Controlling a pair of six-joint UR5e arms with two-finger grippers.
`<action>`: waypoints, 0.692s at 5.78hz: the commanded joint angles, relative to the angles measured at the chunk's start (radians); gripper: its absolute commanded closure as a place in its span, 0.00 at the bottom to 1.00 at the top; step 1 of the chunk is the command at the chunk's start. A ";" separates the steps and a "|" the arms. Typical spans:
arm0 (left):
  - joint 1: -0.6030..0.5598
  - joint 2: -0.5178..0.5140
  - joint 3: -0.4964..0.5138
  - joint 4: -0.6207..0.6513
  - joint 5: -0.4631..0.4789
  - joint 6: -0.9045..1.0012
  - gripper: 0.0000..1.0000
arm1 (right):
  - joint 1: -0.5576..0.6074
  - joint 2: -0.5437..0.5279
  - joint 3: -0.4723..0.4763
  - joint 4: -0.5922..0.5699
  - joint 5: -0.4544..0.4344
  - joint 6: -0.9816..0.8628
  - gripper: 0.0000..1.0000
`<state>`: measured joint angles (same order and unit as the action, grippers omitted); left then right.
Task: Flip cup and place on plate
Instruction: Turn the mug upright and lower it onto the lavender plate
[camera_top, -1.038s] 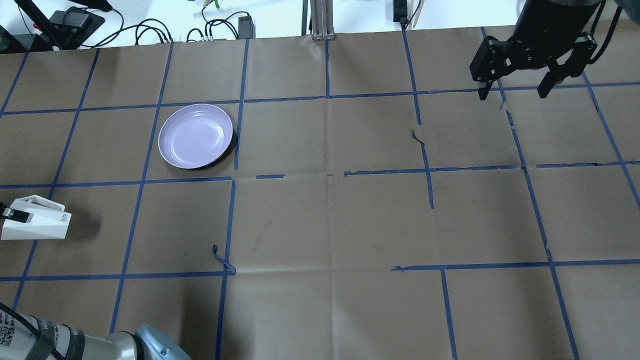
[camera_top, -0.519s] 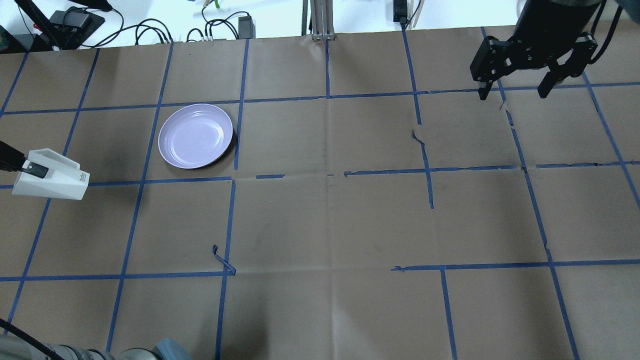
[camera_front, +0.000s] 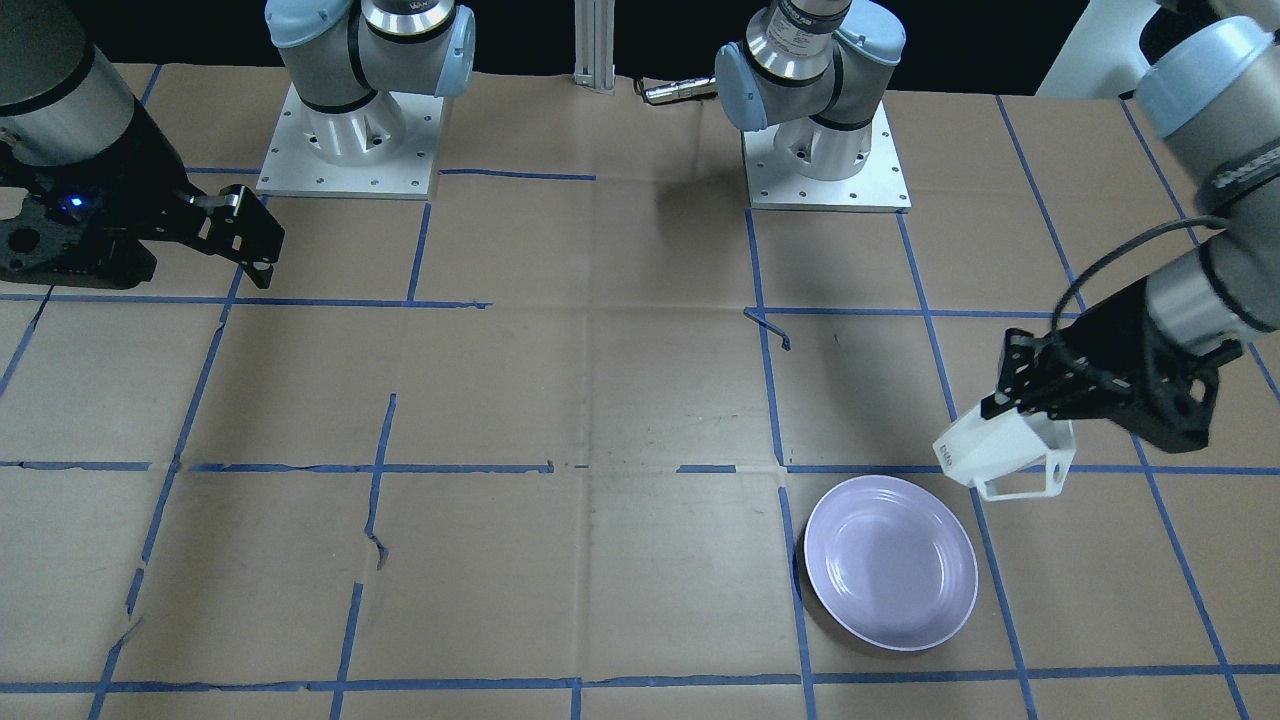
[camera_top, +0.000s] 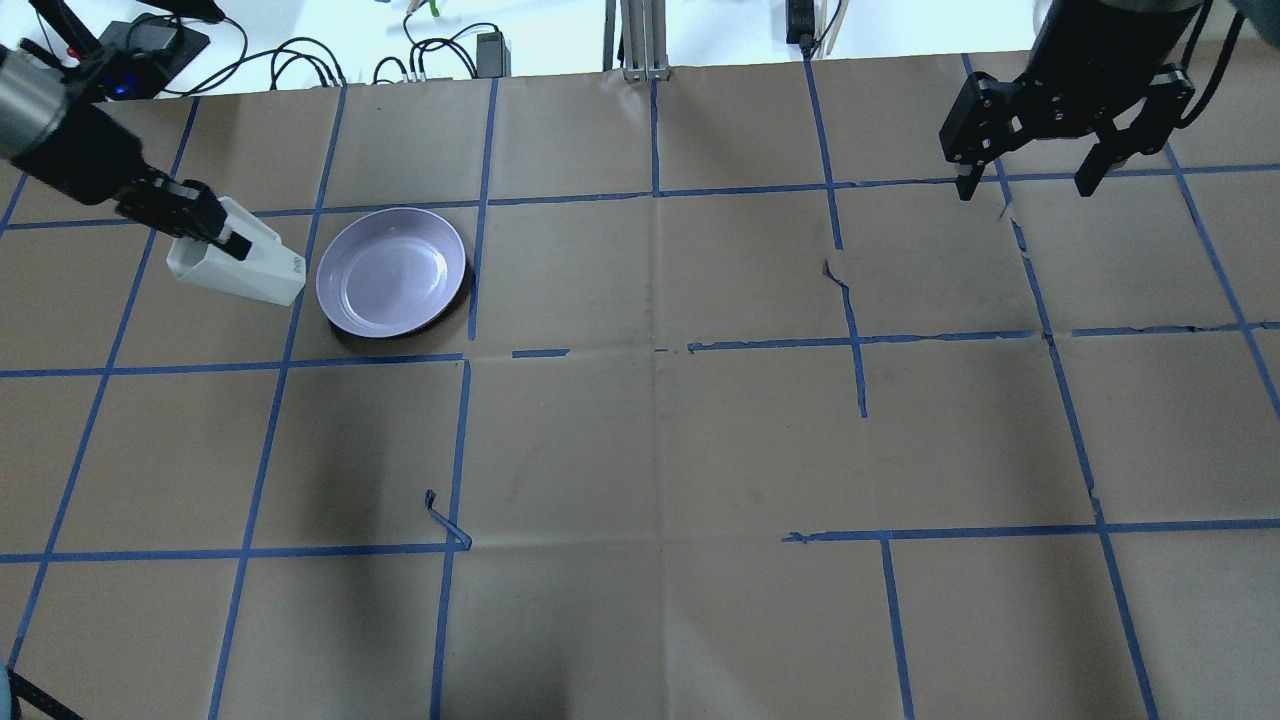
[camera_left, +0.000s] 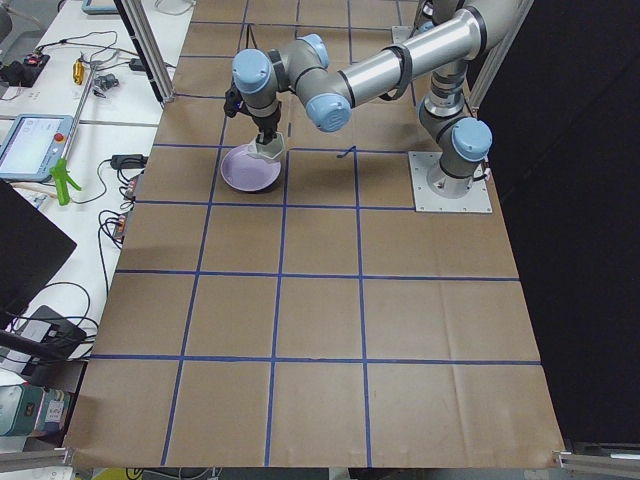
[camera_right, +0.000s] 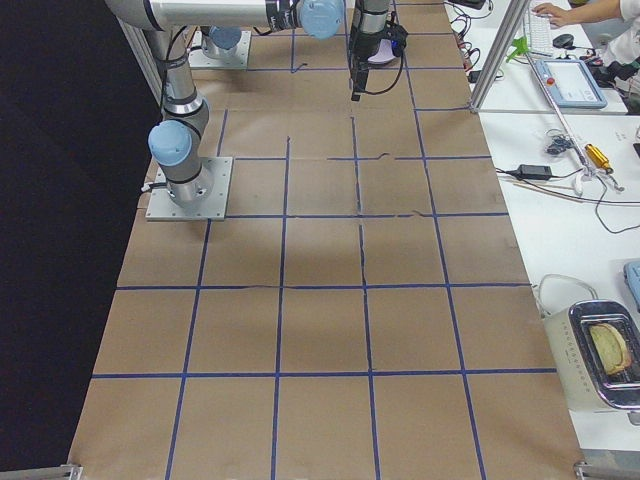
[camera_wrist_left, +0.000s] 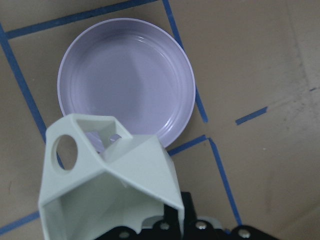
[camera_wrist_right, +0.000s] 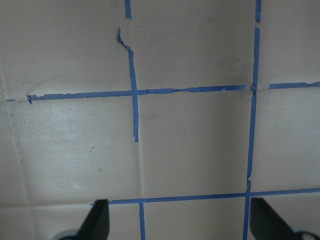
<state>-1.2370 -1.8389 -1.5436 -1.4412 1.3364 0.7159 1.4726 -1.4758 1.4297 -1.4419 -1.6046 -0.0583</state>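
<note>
The robot's left gripper should release the white cup on the middle of the lavender plate (camera_front: 891, 565) (camera_wrist_left: 126, 81).
The white faceted cup (camera_top: 240, 265) is held off the table and tilted, with its base pointing at the plate. My left gripper (camera_top: 215, 235) is shut on its wall near the rim. In the front view the cup (camera_front: 1005, 450) hangs with its squared handle down, just beside the plate's (camera_front: 890, 562) rim. The lavender plate (camera_top: 392, 272) lies empty on the brown paper, right of the cup. The left wrist view shows the cup (camera_wrist_left: 110, 185) close up with the plate (camera_wrist_left: 125, 80) beyond it. My right gripper (camera_top: 1025, 188) is open and empty at the far right.
Brown paper with a blue tape grid covers the table (camera_top: 660, 440). Cables and power adapters (camera_top: 440, 50) lie along the far edge. The arm bases (camera_front: 345, 130) stand at the robot's side. A loose curl of tape (camera_top: 445, 520) sticks up near the middle left.
My left gripper has carried the cup from the table's left edge farther away and to the right, up beside the plate. The right arm has not moved.
</note>
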 joint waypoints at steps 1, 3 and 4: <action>-0.169 -0.106 -0.006 0.212 0.204 -0.032 1.00 | 0.000 0.000 0.000 0.000 0.000 0.000 0.00; -0.209 -0.163 -0.009 0.246 0.207 -0.027 0.99 | 0.000 0.000 0.000 0.000 0.000 0.000 0.00; -0.214 -0.174 -0.009 0.246 0.207 -0.030 0.98 | 0.000 0.000 0.000 0.000 0.000 0.000 0.00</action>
<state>-1.4423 -1.9990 -1.5517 -1.2004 1.5410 0.6869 1.4726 -1.4757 1.4297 -1.4420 -1.6046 -0.0583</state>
